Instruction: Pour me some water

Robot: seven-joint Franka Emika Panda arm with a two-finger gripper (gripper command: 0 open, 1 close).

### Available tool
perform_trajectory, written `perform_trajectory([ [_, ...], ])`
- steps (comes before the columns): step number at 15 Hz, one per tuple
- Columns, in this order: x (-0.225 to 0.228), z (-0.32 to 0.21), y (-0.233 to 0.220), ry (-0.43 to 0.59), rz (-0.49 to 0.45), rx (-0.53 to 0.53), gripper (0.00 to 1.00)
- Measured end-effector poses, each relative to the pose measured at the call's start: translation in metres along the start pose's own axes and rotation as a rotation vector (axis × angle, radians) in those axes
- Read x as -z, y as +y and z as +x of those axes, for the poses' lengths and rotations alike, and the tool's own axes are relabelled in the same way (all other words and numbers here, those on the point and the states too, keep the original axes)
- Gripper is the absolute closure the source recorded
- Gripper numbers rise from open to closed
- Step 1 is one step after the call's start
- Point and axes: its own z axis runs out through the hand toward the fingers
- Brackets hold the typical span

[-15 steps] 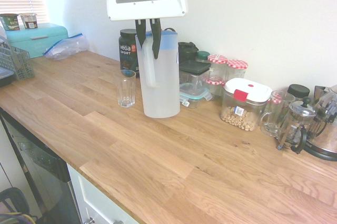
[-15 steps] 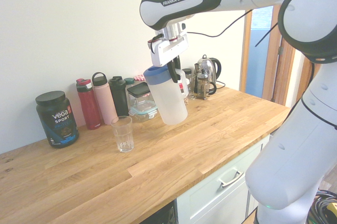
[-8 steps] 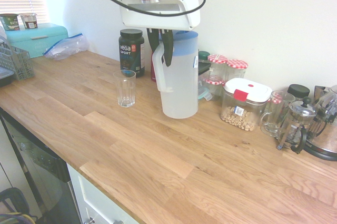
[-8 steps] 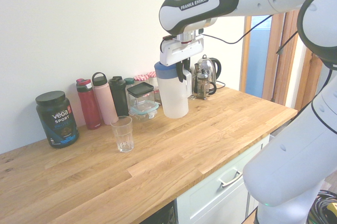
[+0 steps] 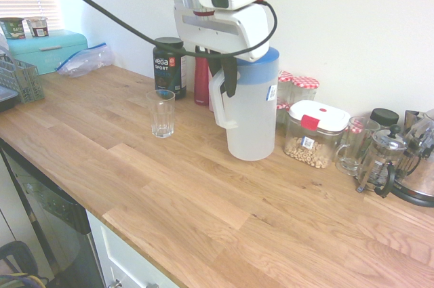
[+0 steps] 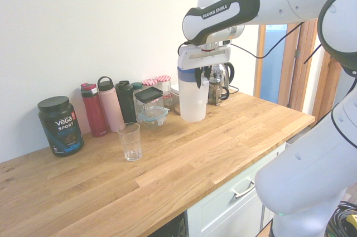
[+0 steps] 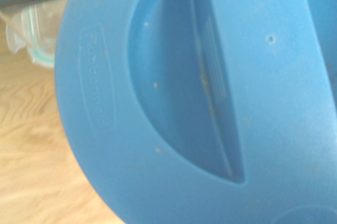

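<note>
Next, my gripper lets go of the water pitcher on the wooden counter [image 6: 198,130] in front of the cereal container and French press.
A translucent white water pitcher [image 5: 252,118] with a blue lid [image 7: 200,103] stands upright, its base at or just above the wooden counter [image 5: 169,193]. My gripper [image 5: 222,76] is shut on the pitcher's handle from above. In the second exterior view the pitcher [image 6: 193,102] hangs under the gripper [image 6: 204,76] in front of the jars. A clear drinking glass [image 5: 163,113] stands on the counter well to the pitcher's left and apart from it; it looks empty. From the other side the glass [image 6: 129,141] stands alone near the bottles. The lid fills the wrist view.
A dark Vega Sport tub [image 5: 168,64] and drink bottles [image 6: 110,103] line the wall. Red-lidded jars [image 5: 305,88], a container [image 5: 316,132] of ring-shaped cereal, a French press [image 5: 383,159] and a kettle [image 5: 420,173] crowd the right. A teal bread box [image 5: 47,49] sits at far left.
The gripper has carried the pitcher sideways along the counter, away from the glass and toward the jars, and the pitcher has come from a slight tilt to upright.
</note>
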Motion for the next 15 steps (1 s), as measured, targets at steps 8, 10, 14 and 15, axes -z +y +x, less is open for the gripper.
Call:
perform_trajectory([
  [8, -0.048, 0.033, -0.009, -0.070, -0.088, 0.013, 1.00],
  [10, -0.054, 0.036, -0.011, -0.072, -0.094, 0.015, 1.00],
  [14, -0.060, 0.039, -0.010, -0.076, -0.106, 0.007, 0.00],
  [15, -0.064, 0.039, -0.010, -0.082, -0.111, 0.006, 0.00],
])
